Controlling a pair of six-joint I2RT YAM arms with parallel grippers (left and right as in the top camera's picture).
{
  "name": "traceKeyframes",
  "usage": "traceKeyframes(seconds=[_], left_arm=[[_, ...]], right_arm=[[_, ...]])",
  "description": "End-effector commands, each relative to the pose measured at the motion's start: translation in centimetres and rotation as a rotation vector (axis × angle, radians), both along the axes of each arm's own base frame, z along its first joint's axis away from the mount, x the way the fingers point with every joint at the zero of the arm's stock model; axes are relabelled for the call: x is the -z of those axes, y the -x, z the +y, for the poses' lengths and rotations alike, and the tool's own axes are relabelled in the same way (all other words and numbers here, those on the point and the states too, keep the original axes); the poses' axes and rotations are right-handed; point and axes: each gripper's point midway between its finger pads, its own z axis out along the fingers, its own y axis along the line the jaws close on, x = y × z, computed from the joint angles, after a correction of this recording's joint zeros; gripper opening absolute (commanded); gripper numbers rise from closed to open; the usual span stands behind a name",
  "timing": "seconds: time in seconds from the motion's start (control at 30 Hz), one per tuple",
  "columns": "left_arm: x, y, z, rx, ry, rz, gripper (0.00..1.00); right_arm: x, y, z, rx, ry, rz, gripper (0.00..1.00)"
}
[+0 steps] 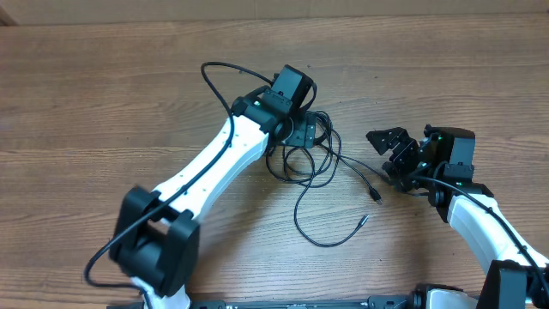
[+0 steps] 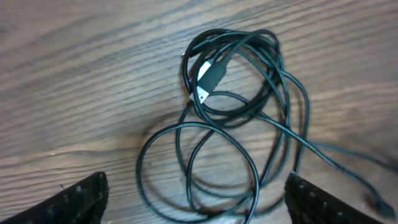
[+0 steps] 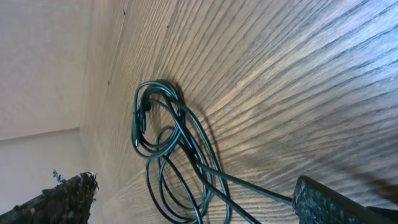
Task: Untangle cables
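Note:
My left gripper is going to close on the coiled loops point(image 1: 316, 134) point(image 2: 203, 93) around the white-tipped black plug, in the upper part of the bundle of cables.
The cables point(image 1: 310, 156) lie in a tangled bundle of thin black loops on the wooden table, with two loose ends trailing toward the front right, one plug point(image 1: 376, 196) nearest my right arm. My left gripper point(image 1: 303, 130) hovers over the bundle's upper part, open. In the left wrist view the cables point(image 2: 239, 93) are coiled around a black plug with a white tip point(image 2: 208, 78), and lower loops lie between the fingers point(image 2: 81, 200) of the left gripper point(image 2: 198, 211). My right gripper point(image 1: 391, 153) stands open just right of the bundle. In its view the cables point(image 3: 166, 134) lie ahead, and one strand runs up to a finger point(image 3: 339, 204) of the right gripper point(image 3: 196, 205).
The wooden table point(image 1: 103, 94) stretches all around the bundle. A thicker black cable point(image 1: 216, 75) belonging to the left arm arcs over the table behind the wrist. The white left arm point(image 1: 206, 163) crosses the table from front left to centre.

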Motion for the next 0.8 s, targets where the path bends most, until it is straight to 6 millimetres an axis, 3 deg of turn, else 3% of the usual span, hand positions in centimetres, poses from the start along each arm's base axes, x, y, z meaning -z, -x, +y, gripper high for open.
traceKeyframes(seconds=[0.0, 0.13, 0.23, 0.37, 0.57, 0.77], left_arm=[[6.2, 0.6, 0.0, -0.074, -0.026, 0.14, 0.85], [9.4, 0.6, 0.0, -0.105, -0.047, 0.186, 0.85], [10.3, 0.3, -0.2, -0.146, -0.033, 0.19, 0.89], [10.0, -0.4, -1.3, -0.14, 0.025, 0.169, 0.95], [9.8, 0.5, -3.0, -0.028, 0.091, 0.214, 0.9], [9.8, 0.2, -2.6, -0.066, 0.103, 0.221, 0.9]], right_arm=[[-0.4, -0.3, -0.1, -0.014, 0.007, -0.021, 1.0], [-0.4, -0.3, -0.1, -0.014, 0.007, -0.021, 1.0], [-0.4, -0.3, -0.1, -0.014, 0.007, -0.021, 1.0], [-0.4, -0.3, -0.1, -0.014, 0.007, -0.021, 1.0], [-0.4, -0.3, -0.1, -0.028, 0.021, -0.032, 1.0], [-0.4, -0.3, -0.1, -0.028, 0.021, -0.032, 1.0]])
